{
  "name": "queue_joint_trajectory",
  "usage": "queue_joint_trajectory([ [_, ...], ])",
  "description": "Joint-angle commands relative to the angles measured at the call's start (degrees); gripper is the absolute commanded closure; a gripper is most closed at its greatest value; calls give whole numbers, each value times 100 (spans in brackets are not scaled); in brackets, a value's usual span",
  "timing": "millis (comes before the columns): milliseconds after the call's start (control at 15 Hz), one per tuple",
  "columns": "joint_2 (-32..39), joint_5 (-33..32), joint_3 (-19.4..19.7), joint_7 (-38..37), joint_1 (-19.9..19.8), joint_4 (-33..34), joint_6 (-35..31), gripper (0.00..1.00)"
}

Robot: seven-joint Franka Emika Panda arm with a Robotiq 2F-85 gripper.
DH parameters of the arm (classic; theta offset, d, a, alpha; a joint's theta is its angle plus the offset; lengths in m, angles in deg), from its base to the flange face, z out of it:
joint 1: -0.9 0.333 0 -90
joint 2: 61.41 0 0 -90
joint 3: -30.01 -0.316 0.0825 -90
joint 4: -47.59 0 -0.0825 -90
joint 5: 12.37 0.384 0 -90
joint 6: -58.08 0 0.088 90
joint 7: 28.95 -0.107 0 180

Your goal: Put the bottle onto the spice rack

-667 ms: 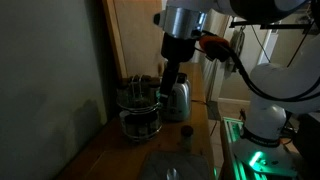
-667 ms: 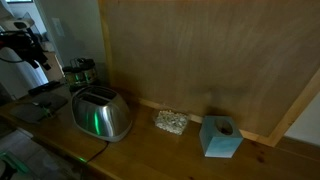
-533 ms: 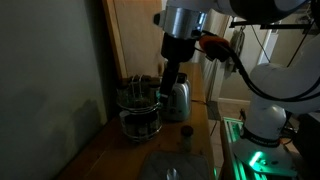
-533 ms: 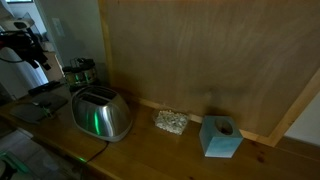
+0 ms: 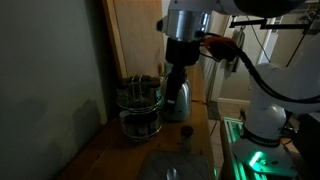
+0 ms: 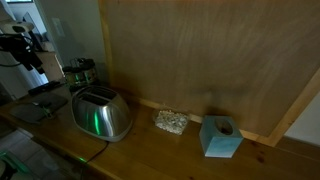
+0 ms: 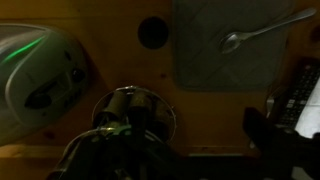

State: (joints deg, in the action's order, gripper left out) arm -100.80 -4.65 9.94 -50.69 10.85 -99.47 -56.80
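Note:
I will next move my gripper down to the dark round top (image 5: 187, 131) (image 7: 153, 33) of the small bottle beside the grey mat and close it there.
The small dark bottle (image 5: 186, 132) stands upright on the wooden counter in front of the toaster. In the wrist view it is a dark round top (image 7: 151, 32). The round wire spice rack (image 5: 139, 108) with small jars stands beside the toaster, and also shows in the wrist view (image 7: 128, 112) and, behind the toaster, in an exterior view (image 6: 80, 70). My gripper (image 5: 172, 86) hangs high beside the rack, on the side away from the toaster. In the wrist view its fingers (image 7: 172, 140) are spread wide with nothing between them. It also shows in an exterior view (image 6: 32, 58).
The silver toaster (image 5: 179, 98) (image 6: 101, 113) (image 7: 36, 70) stands close to the rack. A grey mat (image 7: 232, 62) with a spoon (image 7: 262, 30) lies near the bottle. A teal box (image 6: 220, 137) and a small clear tub of pale pieces (image 6: 170, 122) sit along the wooden back wall.
The arm has shifted slightly down and away from the rack. The bottle, rack and toaster have not moved.

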Motion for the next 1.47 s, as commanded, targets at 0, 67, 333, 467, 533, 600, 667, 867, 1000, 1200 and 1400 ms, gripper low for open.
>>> queue_joint_trajectory([
  [0, -159, 664, 115, -266, 337, -135, 307, 0],
  [67, -206, 601, 11, -367, 309, -183, 373, 0],
  [333, -342, 211, -207, -387, 266, -576, 325, 0],
  [467, -415, 167, -216, -363, 270, -838, 173, 0],
  [533, -473, 162, -207, -344, 278, -979, 43, 0],
  [600, -544, 120, -196, -355, 251, -1120, -50, 0],
  [667, -599, 169, -124, -293, 265, -1269, -216, 0],
  [867, -333, 50, -160, -455, 49, -1128, -496, 0],
  [1000, -252, 50, -169, -516, -32, -1128, -724, 0],
  [1200, -56, 111, -178, -629, -128, -1127, -1000, 0],
  [1400, 126, 206, -100, -773, -134, -1131, -763, 0],
])
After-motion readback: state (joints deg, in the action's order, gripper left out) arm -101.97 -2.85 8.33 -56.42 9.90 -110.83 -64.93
